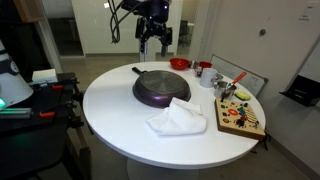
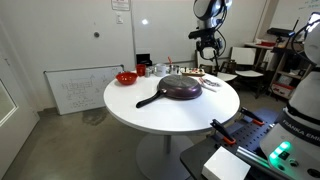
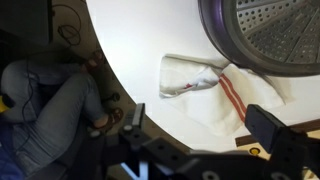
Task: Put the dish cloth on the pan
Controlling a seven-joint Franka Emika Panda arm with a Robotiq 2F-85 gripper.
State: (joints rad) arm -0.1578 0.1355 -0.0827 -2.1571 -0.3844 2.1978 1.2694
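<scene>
The red stripe [image 1: 182, 111] [image 3: 232, 95] of the dish cloth, just beside the pan, is the next place that I should move my gripper to and close it on.
A white dish cloth [image 1: 176, 117] with red stripes lies crumpled on the round white table [image 1: 110, 100], touching the near rim of a dark pan [image 1: 160, 86]. In the wrist view the cloth [image 3: 205, 85] lies below the pan [image 3: 270, 30]. In an exterior view the pan [image 2: 180, 89] shows, and the cloth lies in plain view beside it. My gripper [image 1: 153, 42] hangs high above the far side of the table, open and empty; it also shows in an exterior view [image 2: 207, 50] and in the wrist view [image 3: 200, 125].
A red bowl [image 1: 179, 64], a cup [image 1: 205, 72] and a wooden board with small items [image 1: 240, 117] stand on the table. A whiteboard [image 2: 80, 90] leans on the wall. A person [image 3: 50, 110] sits beside the table.
</scene>
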